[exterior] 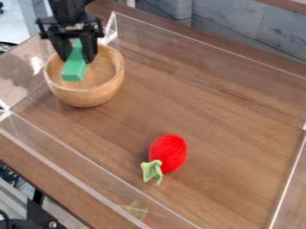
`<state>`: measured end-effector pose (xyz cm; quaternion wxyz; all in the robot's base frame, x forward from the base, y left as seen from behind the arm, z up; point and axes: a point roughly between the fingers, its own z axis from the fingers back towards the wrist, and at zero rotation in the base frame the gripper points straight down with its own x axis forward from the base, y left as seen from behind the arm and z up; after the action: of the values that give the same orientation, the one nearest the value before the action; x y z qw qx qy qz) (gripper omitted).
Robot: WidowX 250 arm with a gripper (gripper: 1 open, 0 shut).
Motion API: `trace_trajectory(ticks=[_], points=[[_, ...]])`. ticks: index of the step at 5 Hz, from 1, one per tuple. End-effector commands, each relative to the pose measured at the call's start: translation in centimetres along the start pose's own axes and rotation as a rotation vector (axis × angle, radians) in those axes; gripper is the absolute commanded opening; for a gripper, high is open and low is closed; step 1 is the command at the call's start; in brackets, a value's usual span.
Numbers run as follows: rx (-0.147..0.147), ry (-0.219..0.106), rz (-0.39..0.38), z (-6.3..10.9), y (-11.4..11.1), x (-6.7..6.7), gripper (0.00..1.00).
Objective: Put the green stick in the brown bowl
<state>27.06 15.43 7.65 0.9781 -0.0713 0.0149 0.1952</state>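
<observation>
My gripper will let go of the green stick on the middle of the brown bowl's bottom (88, 74), inside the thick rim.
The brown bowl (86, 87) sits at the left of the wooden table, round and light-brown with a thick rim. My gripper (73, 55) hangs straight down over the bowl's left half. Its black fingers are closed on the green stick (77, 67), a bright-green bar that hangs upright. The stick's lower end reaches down inside the bowl's rim. Whether it touches the bowl's floor I cannot tell.
A red strawberry toy (167, 154) with a pale green stem lies near the front middle. Clear plastic walls (72, 174) fence the table on all sides. A grey tiled wall stands at the back right.
</observation>
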Motion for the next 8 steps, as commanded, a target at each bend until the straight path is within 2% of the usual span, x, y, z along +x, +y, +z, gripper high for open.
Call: trace_trajectory(ticks=[1,3,5,6,7,8], points=[[-0.004,-0.043,-0.018,1.4,0.9,1.3,0.00],[-0.020,-0.038,-0.056,2.0,2.3,2.4,0.00],[-0.043,-0.043,-0.025,2.8,-0.7,3.7,0.00],[-0.046,-0.037,-0.059,3.6,-1.0,3.7,1.00],[-0.046,-0.032,-0.065,4.4,-0.9,3.8,0.00],[-0.039,-0.016,-0.107,3.8,-0.6,3.9,1.00]])
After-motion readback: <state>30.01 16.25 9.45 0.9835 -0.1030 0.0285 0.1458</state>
